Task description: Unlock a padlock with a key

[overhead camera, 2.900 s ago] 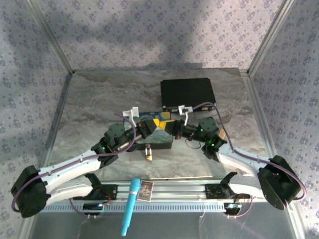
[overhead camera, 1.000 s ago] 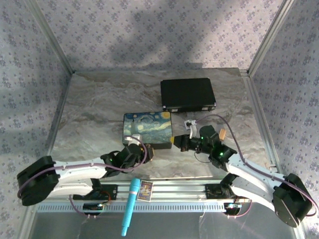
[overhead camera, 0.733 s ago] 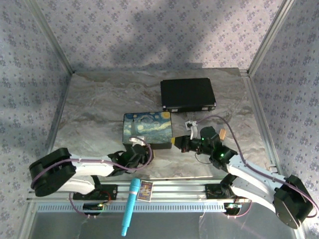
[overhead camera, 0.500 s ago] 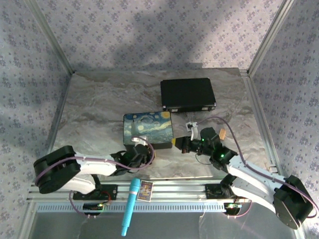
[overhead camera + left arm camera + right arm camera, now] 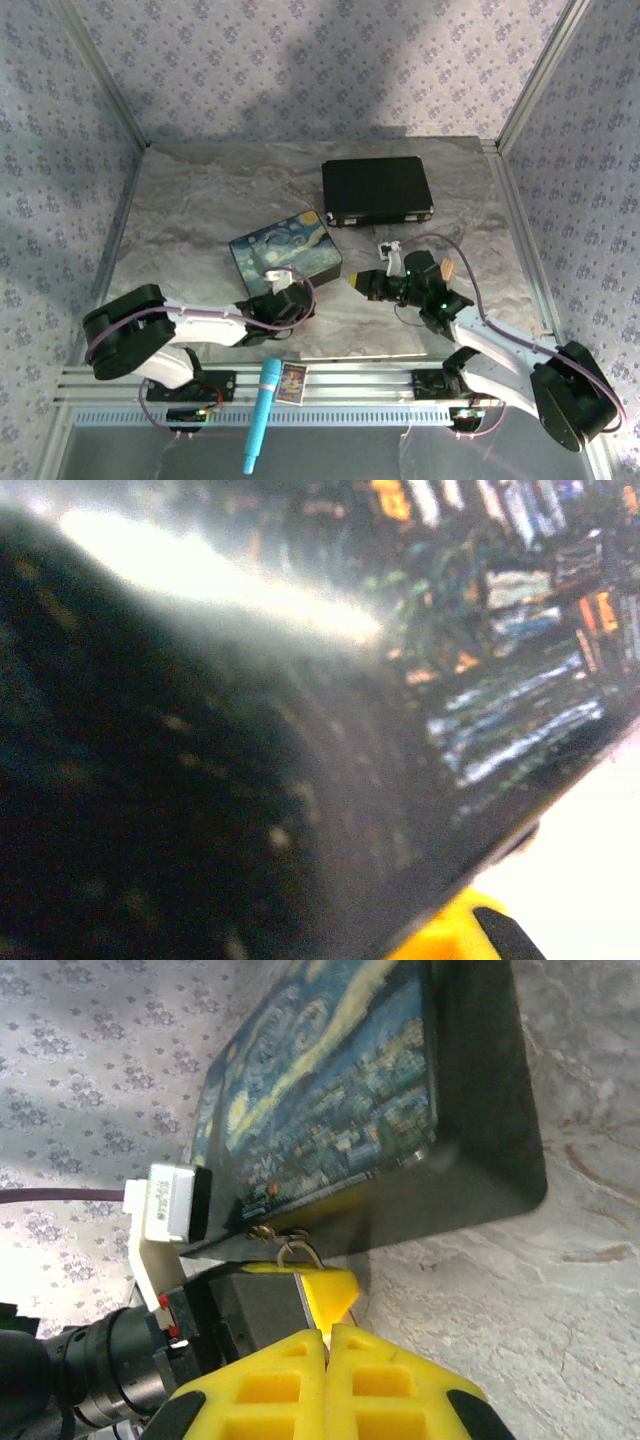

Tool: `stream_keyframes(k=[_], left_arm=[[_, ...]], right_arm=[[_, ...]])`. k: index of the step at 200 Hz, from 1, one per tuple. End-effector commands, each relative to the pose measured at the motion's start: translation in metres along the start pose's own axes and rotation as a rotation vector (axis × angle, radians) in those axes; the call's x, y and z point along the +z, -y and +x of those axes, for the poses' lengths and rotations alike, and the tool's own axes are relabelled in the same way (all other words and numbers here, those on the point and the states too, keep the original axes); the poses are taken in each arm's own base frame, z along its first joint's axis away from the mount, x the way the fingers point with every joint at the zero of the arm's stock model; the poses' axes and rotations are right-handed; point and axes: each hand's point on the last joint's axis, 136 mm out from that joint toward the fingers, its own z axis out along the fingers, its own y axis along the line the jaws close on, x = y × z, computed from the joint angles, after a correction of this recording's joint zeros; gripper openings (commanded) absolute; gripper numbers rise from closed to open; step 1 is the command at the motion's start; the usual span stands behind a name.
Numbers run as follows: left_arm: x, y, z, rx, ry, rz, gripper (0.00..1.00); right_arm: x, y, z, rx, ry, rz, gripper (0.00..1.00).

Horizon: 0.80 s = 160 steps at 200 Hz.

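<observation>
My left gripper is slanted against the box's side and covers the padlock's body. It should open, back off and grip the padlock squarely below its shackle (image 5: 300,1251).
The starry-night painted box (image 5: 285,252) lies skewed on the table. My left gripper (image 5: 290,298) presses against its near side. In the right wrist view the left gripper (image 5: 305,1278) is shut on the padlock, whose silvery shackle (image 5: 298,1252) loops up from between the yellow fingers to the box's (image 5: 340,1090) clasp; its brass body is hidden. The left wrist view holds the box's dark wall (image 5: 300,730) and one yellow fingertip (image 5: 455,935). My right gripper (image 5: 356,283) (image 5: 328,1332) is shut, just right of the box and pointing at the padlock. The key is hidden.
A black case (image 5: 377,189) lies behind the box at the back right. A teal pen-like stick (image 5: 262,412) and a small card (image 5: 292,381) rest on the front rail. The left wrist's white camera mount (image 5: 168,1200) stands close to the box's front.
The left gripper closed at the box's front, and its arm folded nearer. The box turned from square to skewed, its left end swinging toward the arms. The right gripper barely moved.
</observation>
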Motion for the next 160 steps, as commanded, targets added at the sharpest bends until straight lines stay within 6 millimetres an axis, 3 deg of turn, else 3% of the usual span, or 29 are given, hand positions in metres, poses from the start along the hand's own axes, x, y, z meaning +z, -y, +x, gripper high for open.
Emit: stream_keyframes(k=[1,11,33,52,85,106,160], left_arm=[[-0.001,-0.001,-0.032,-0.096,0.106,-0.047,0.04],[-0.001,-0.007,-0.039,-0.143,0.124,-0.044,0.05],[0.001,0.003,-0.049,-0.171,0.123,0.012,0.07],[0.0,0.009,-0.053,-0.163,0.118,-0.003,0.08],[0.001,0.001,-0.048,-0.253,0.09,-0.033,0.11],[0.003,-0.009,-0.043,-0.331,0.074,-0.054,0.17],[0.009,-0.015,-0.038,-0.34,0.077,-0.075,0.27]], right_arm=[[0.004,-0.005,0.004,0.056,-0.047,-0.012,0.0],[0.008,0.003,0.009,0.111,-0.077,0.026,0.0],[0.023,0.023,0.029,0.298,-0.134,0.095,0.0],[0.042,0.019,0.039,0.37,-0.138,0.063,0.0],[0.076,0.006,0.049,0.391,-0.14,0.013,0.0],[0.091,0.008,0.054,0.407,-0.16,0.004,0.0],[0.101,0.017,0.061,0.4,-0.187,0.027,0.0]])
